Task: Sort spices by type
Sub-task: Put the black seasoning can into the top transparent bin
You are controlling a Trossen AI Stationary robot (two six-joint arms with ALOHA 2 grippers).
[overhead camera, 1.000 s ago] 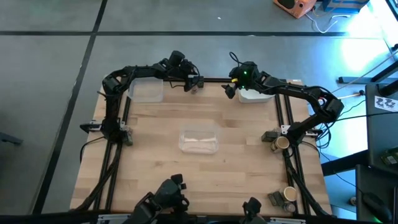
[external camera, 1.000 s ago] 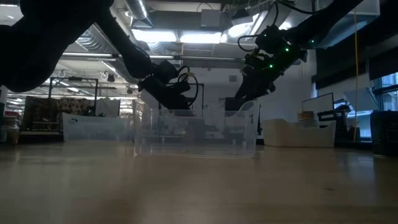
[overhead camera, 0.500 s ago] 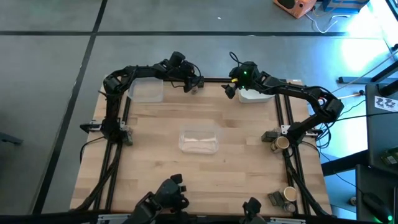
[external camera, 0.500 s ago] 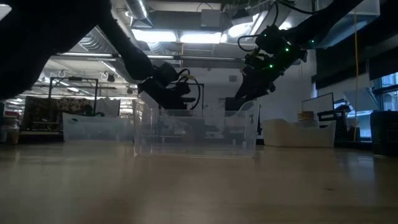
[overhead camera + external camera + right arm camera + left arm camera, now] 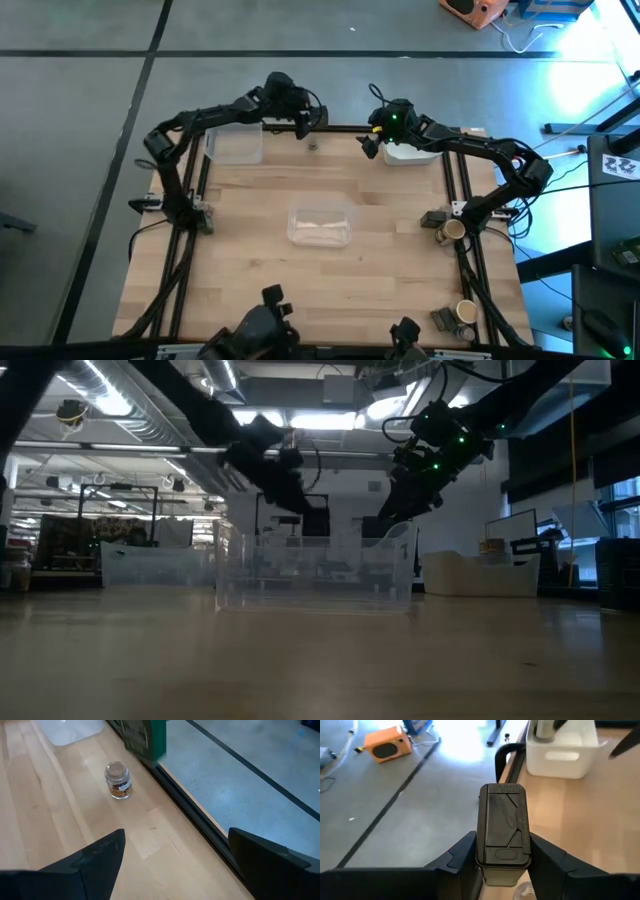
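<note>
The dark blocky container, now raised over the table's far edge, will be released by my left gripper inside the clear tray at the table's far corner (image 5: 246,147).
My left gripper (image 5: 304,120) is raised over the table's far edge, shut on a dark blocky spice container (image 5: 502,825) with a black lid. In the right wrist view the same container (image 5: 145,737) shows a green label. A small jar (image 5: 313,143) with a pale top stands upright on the wood below it, also in the right wrist view (image 5: 118,780). My right gripper (image 5: 368,146) hovers open to the right of that jar, beside the white tray (image 5: 412,154). Several tan and dark containers (image 5: 442,226) sit at the table's right edge. My left gripper pinches the dark blocky container between its two fingers (image 5: 465,860), one on each long side wall (image 5: 481,840). The black lid face (image 5: 504,815) is turned toward the wrist camera. The container is lifted clear of the table.
A clear tray (image 5: 236,146) lies at the far left corner and another clear tray (image 5: 320,226) in the middle of the table. The white tray (image 5: 562,745) holds something upright. More containers (image 5: 456,316) stand at the near right. Black frame rails run along the table's edges.
My left gripper has risen, carrying the dark container up clear of the table. The small jar has stayed where it stood. My right arm has kept still.
</note>
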